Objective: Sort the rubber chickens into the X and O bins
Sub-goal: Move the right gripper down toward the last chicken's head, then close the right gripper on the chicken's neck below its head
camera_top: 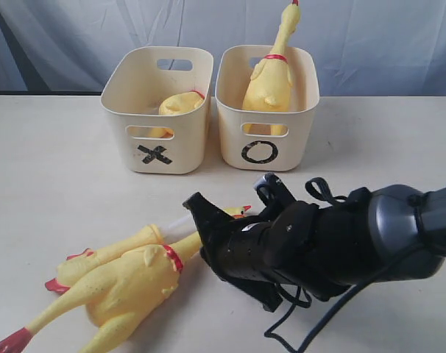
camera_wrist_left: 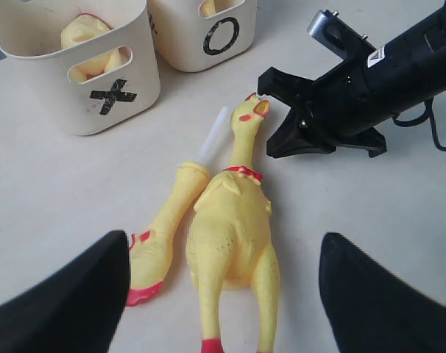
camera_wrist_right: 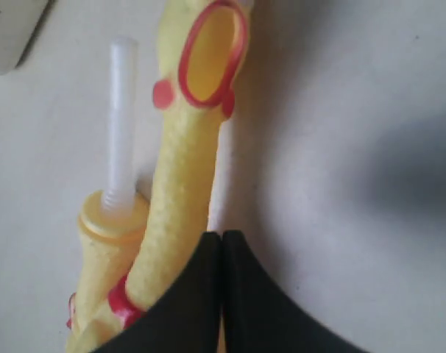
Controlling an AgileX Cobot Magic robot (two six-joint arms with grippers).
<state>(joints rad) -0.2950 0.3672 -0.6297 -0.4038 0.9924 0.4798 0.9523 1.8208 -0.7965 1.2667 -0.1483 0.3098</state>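
Note:
The robot's right gripper is shut beside the whole rubber chicken's neck, so it should open, move across and close around the neck (camera_wrist_right: 180,180) below the head before lifting.
One whole rubber chicken (camera_top: 127,283) (camera_wrist_left: 234,220) lies on the table with its neck (camera_wrist_right: 182,162) toward the bins. Beside it lies the head and neck (camera_top: 116,252) (camera_wrist_left: 168,217) with a white tube (camera_wrist_right: 121,110). My right gripper (camera_top: 195,203) (camera_wrist_left: 266,79) (camera_wrist_right: 221,239) is shut and empty, its tips low against the neck near the head. My left gripper (camera_wrist_left: 223,237) hovers open above the chicken's body and does not show in the exterior view. The X bin (camera_top: 158,151) (camera_wrist_left: 98,88) holds the headless body (camera_top: 180,104). The O bin (camera_top: 271,147) (camera_wrist_left: 208,37) holds the other whole chicken (camera_top: 271,73).
The two bins stand side by side at the back of the cream table (camera_top: 46,184). A grey curtain (camera_top: 76,37) hangs behind them. The right arm's bulky body and loose black cables (camera_top: 304,316) lie low over the front right of the table.

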